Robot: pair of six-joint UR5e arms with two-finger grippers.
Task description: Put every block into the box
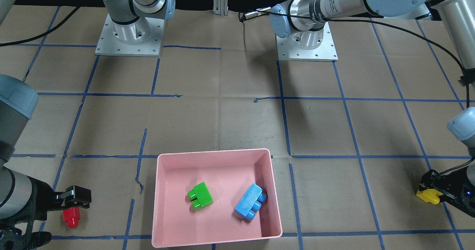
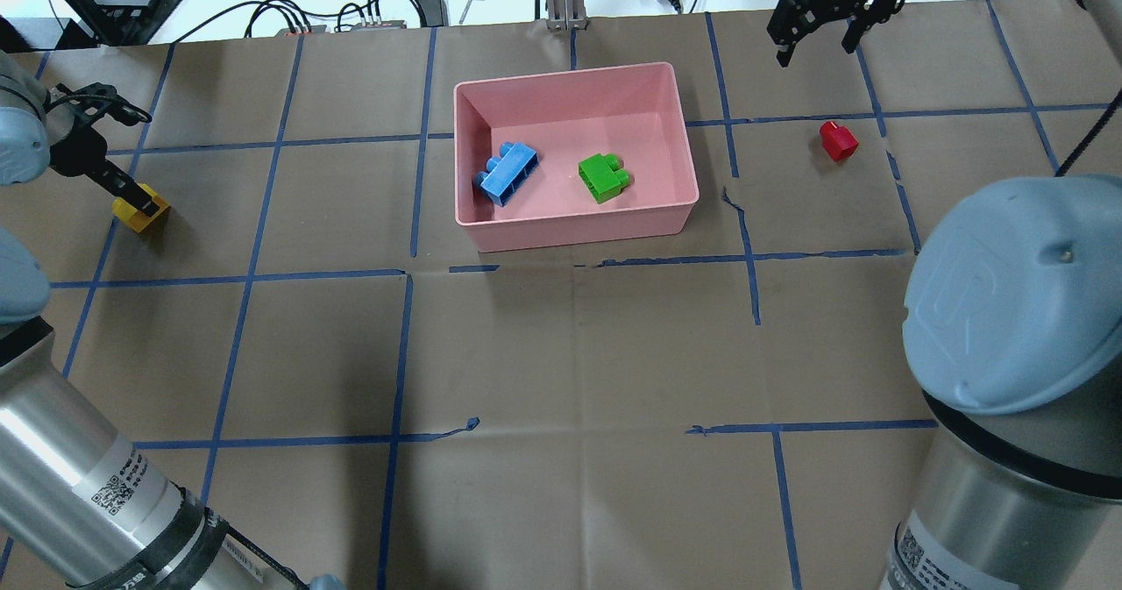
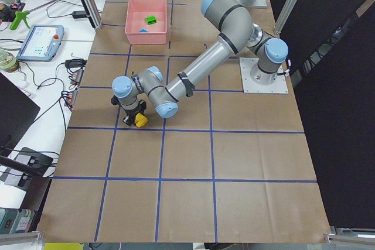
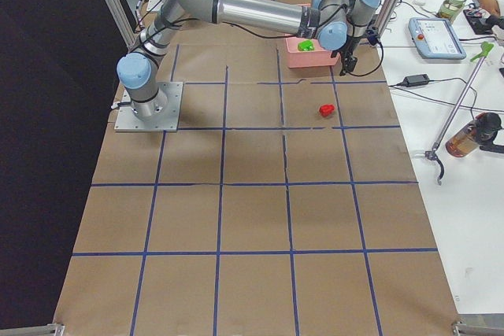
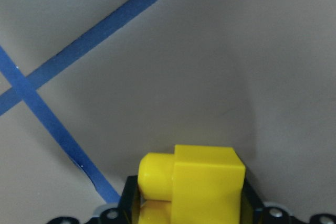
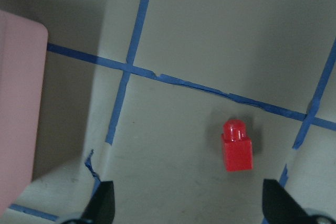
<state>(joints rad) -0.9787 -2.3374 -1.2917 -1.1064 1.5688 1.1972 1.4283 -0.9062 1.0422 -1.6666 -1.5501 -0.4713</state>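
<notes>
Next, I close my right gripper on the square body (image 1: 70, 214) (image 6: 238, 156) of the red brick and leave the brick's round knob free beyond my fingers.
The pink box (image 2: 578, 231) stands at the far middle of the table and holds the green brick (image 2: 603, 177) and the light blue brick (image 2: 508, 174). The yellow brick (image 2: 142, 212) sits on the table at the far left. My left gripper (image 2: 131, 200) is down on it, and in the left wrist view the fingers close on its sides (image 5: 202, 182). The red brick (image 2: 839, 140) lies on the paper right of the box. My right gripper (image 2: 817, 46) is open, empty and raised beyond it. The right wrist view shows the red brick (image 6: 237, 146) between the spread fingertips (image 6: 102, 205).
Brown paper with a blue tape grid covers the table. The arm bases (image 1: 130, 34) (image 1: 306, 42) stand at the robot's edge. Cables and power units (image 2: 386, 11) lie past the far edge. The box's corner (image 6: 21, 103) shows left of the right gripper.
</notes>
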